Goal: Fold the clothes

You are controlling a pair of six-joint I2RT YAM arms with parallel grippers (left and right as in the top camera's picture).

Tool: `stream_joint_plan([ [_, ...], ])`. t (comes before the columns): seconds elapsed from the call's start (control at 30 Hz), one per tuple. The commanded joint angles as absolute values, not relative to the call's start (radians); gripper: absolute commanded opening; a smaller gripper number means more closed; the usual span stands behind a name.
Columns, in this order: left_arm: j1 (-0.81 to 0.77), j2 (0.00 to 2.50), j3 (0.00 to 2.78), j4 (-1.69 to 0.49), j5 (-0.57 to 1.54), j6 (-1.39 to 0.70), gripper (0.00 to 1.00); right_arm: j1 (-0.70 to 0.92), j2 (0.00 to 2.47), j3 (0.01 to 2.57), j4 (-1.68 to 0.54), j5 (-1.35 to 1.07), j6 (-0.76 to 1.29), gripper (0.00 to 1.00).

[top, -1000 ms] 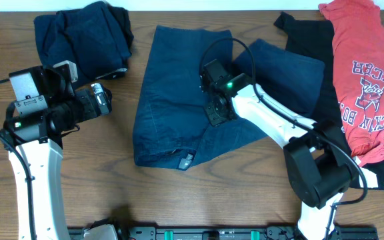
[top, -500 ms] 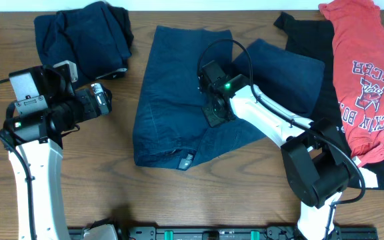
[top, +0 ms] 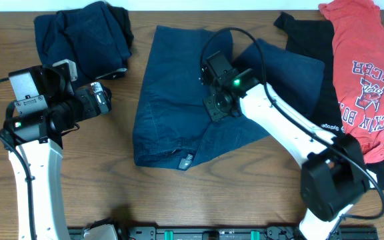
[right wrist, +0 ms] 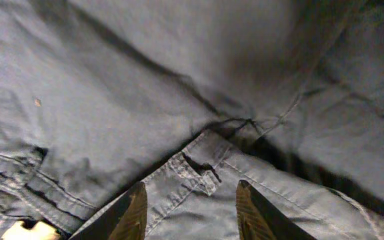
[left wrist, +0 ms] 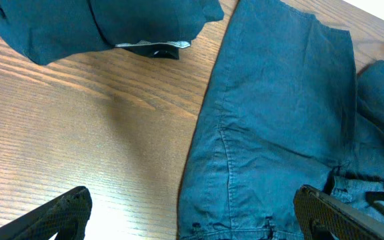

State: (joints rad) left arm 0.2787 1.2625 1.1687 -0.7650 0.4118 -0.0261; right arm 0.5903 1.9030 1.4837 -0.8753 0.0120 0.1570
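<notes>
One half of the jeans' waist lies folded back over the legs. My right gripper needs to grip its turned-in edge [right wrist: 197,179] and pull it flat toward my base before folding.
Blue jeans [top: 172,100] lie spread at the table's middle, one leg folded over toward the right. My right gripper [top: 215,107] is open just above the jeans' waistband and fly [right wrist: 202,167], its fingertips either side of the seam. My left gripper [top: 102,99] is open and empty above bare wood, left of the jeans; its view shows the jeans' leg [left wrist: 279,113]. A folded dark blue garment [top: 82,33] lies at the back left and also shows in the left wrist view [left wrist: 99,23].
A black shirt [top: 319,73] and a red printed T-shirt [top: 369,73] lie in a heap at the back right. The table's back edge runs just behind the clothes. Bare wood [top: 112,193] lies along the front.
My right arm has swung its elbow to the right and the gripper has shifted slightly up and right over the jeans' waistband. The left arm has not moved.
</notes>
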Motion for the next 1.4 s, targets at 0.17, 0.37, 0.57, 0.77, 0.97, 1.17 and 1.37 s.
stream_joint_plan([
  [0.17, 0.275, 1.272, 1.192, -0.765, 0.417, -0.028, 0.98, 0.592, 2.000, 1.483, -0.906, -0.018, 0.163, 0.42],
  [0.37, 0.275, 1.274, 1.192, -0.765, 0.417, -0.028, 0.98, 0.592, 2.013, 1.471, -0.899, 0.007, 0.133, 0.57],
  [0.57, 0.275, 1.274, 1.192, -0.766, 0.417, -0.028, 0.98, 0.593, 2.050, 1.470, -0.867, 0.019, 0.126, 0.35],
  [0.77, 0.275, 1.274, 1.192, -0.765, 0.417, -0.027, 0.98, 0.590, 2.064, 1.470, -0.861, 0.023, 0.125, 0.26],
  [0.97, 0.275, 1.274, 1.191, -0.766, 0.413, -0.028, 0.98, 0.580, 2.064, 1.471, -0.858, 0.028, 0.118, 0.01],
  [1.17, 0.275, 1.274, 1.191, -0.765, 0.406, -0.027, 0.98, 0.569, 2.018, 1.474, -0.888, 0.030, 0.131, 0.01],
  [1.37, 0.275, 1.274, 1.191, -0.765, 0.406, -0.028, 0.98, 0.563, 1.870, 1.474, -0.994, 0.028, 0.190, 0.01],
])
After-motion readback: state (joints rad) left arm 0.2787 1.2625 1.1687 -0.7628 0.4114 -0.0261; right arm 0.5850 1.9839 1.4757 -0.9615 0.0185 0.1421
